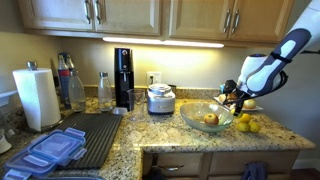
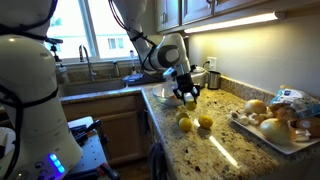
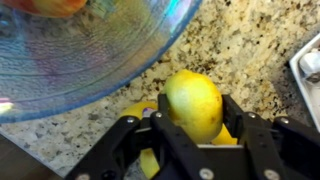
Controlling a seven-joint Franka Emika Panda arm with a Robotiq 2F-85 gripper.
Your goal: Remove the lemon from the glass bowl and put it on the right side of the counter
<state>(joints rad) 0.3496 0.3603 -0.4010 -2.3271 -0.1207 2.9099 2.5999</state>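
Observation:
My gripper is going to let go of the bright yellow lemon on the counter [image 1: 244, 117] between the glass bowl and the white plate.
My gripper [image 3: 196, 128] is shut on a bright yellow lemon [image 3: 195, 100] and holds it above the granite counter [image 3: 240, 45], just past the rim of the glass bowl [image 3: 80, 55]. In both exterior views the gripper [image 1: 235, 97] [image 2: 187, 95] hangs beside the bowl [image 1: 200, 124] [image 2: 163, 93]. A reddish-yellow fruit [image 1: 210, 119] lies in the bowl. Three other lemons [image 2: 185, 123] [image 2: 204, 122] lie on the counter below the gripper; in the wrist view one of them [image 3: 137, 110] shows partly behind the held lemon.
A white plate of onions and garlic [image 2: 262, 132] stands on the counter beyond the loose lemons. A steel cooker [image 1: 160, 99], bottles [image 1: 104, 90], a paper towel roll [image 1: 36, 97] and a dark drying mat with plastic lids [image 1: 95, 135] stand further along the counter.

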